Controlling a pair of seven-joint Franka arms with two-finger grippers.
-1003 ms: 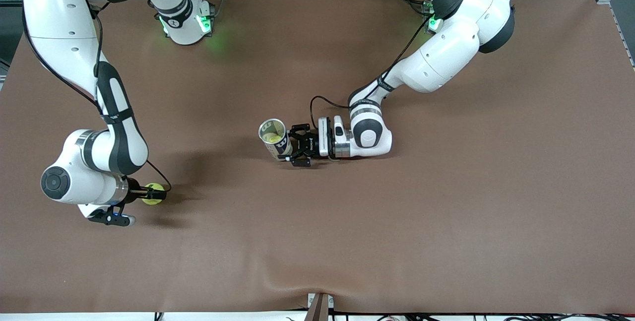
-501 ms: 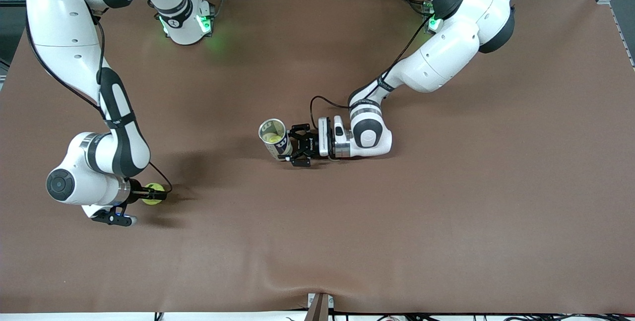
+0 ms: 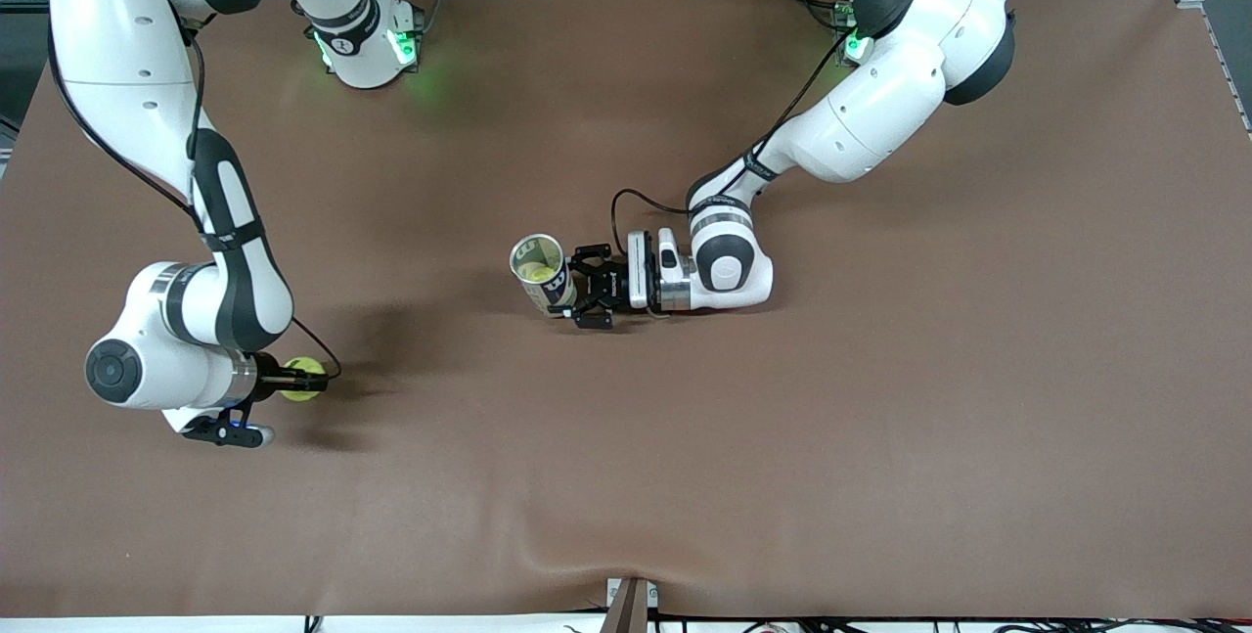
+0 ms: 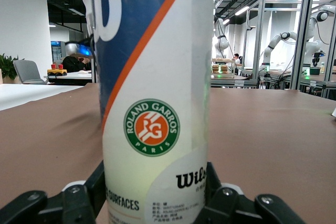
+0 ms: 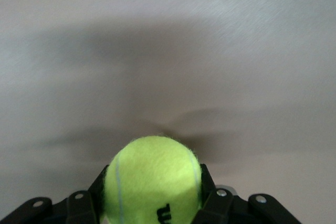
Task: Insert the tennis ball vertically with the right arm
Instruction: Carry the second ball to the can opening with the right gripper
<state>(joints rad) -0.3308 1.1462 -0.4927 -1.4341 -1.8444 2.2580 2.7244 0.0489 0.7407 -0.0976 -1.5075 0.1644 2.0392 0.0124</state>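
I will release the tennis ball from my right gripper in the open can's opening (image 3: 542, 267), above the yellow ball inside.
An open tennis-ball can (image 3: 541, 273) stands upright near the middle of the brown table, with a yellow ball showing inside. My left gripper (image 3: 577, 293) is shut on the can's lower body, its fingers on either side. In the left wrist view the can (image 4: 152, 98) fills the frame, white and blue with a Roland Garros logo. My right gripper (image 3: 311, 383) is shut on a yellow-green tennis ball (image 3: 299, 381) low over the table at the right arm's end, nearer the front camera than the can. The right wrist view shows the ball (image 5: 153, 180) between the fingers.
The brown table cloth (image 3: 782, 437) is bare around both grippers. A cable (image 3: 626, 207) loops from the left wrist just beside the can. The table's front edge has a small bracket (image 3: 631, 604) at its middle.
The right arm's elbow and wrist shifted slightly, with the ball staying in the gripper at nearly the same spot. The left arm and the can have not moved.
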